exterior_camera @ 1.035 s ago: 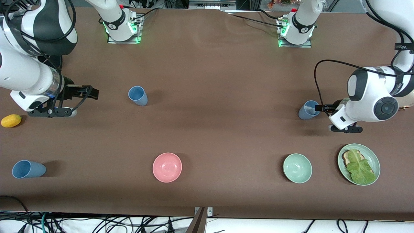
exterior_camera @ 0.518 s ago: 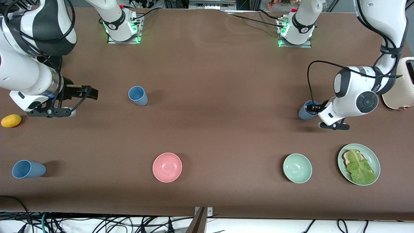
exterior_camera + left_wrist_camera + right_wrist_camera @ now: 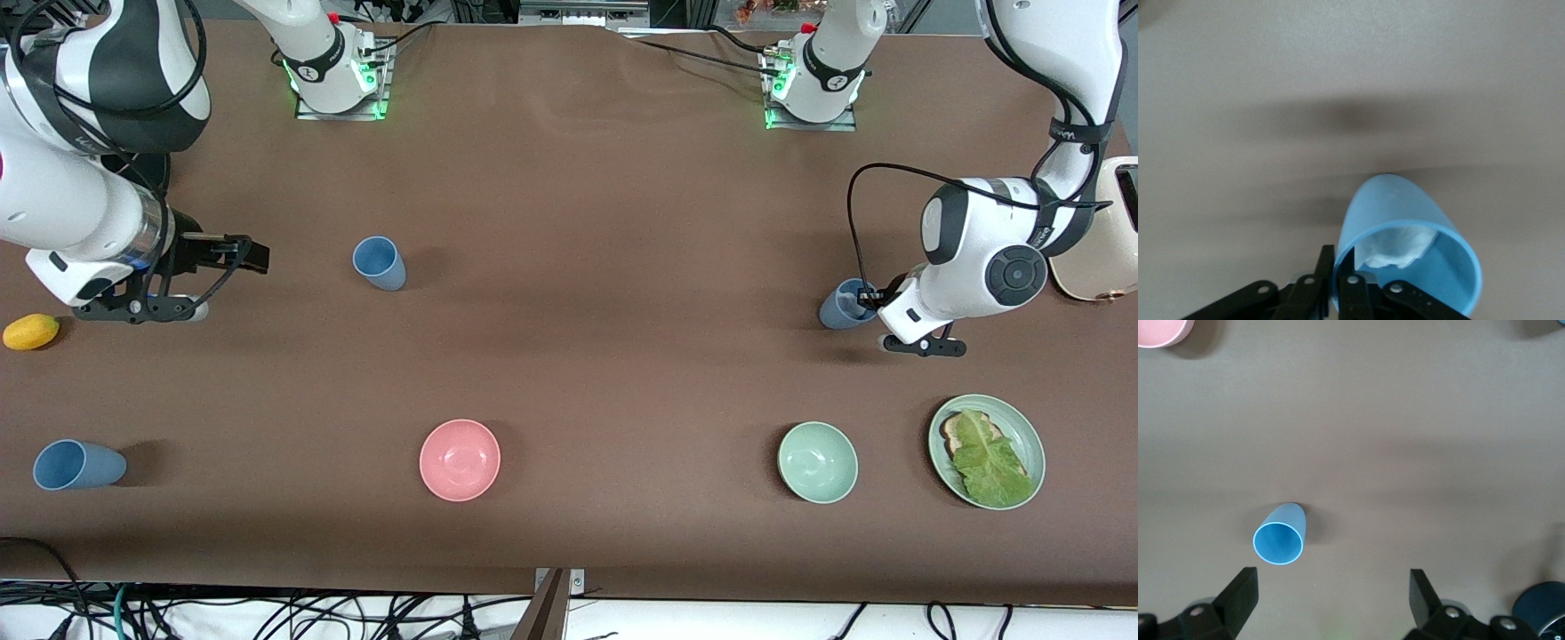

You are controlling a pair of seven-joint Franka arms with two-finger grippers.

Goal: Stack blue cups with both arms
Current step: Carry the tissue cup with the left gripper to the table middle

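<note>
The duller blue cup will go down in the middle of the table, level with the brighter blue cup [image 3: 616, 292], set there by my left gripper.
My left gripper [image 3: 872, 297] is shut on the rim of a duller blue cup [image 3: 840, 307] near the left arm's end of the table. In the left wrist view [image 3: 1336, 257], one finger is inside and one outside the wall of this cup [image 3: 1405, 213], which holds something white. My right gripper [image 3: 253, 254] hangs open and empty over the table near the right arm's end. A brighter blue cup [image 3: 380, 263] stands beside it, and shows ahead of the open gripper [image 3: 1331, 587] in the right wrist view [image 3: 1279, 537]. A third blue cup [image 3: 78, 465] stands nearer the front camera.
A lemon [image 3: 31, 331] lies by the right arm. A pink bowl [image 3: 460, 460], a green bowl [image 3: 817, 462] and a green plate [image 3: 1036, 444] with toast and lettuce sit nearer the front camera. A cream toaster [image 3: 1098, 231] stands at the left arm's end.
The left arm swung in toward the duller blue cup and its fingers came over the rim and shut on it. The right arm has not moved.
</note>
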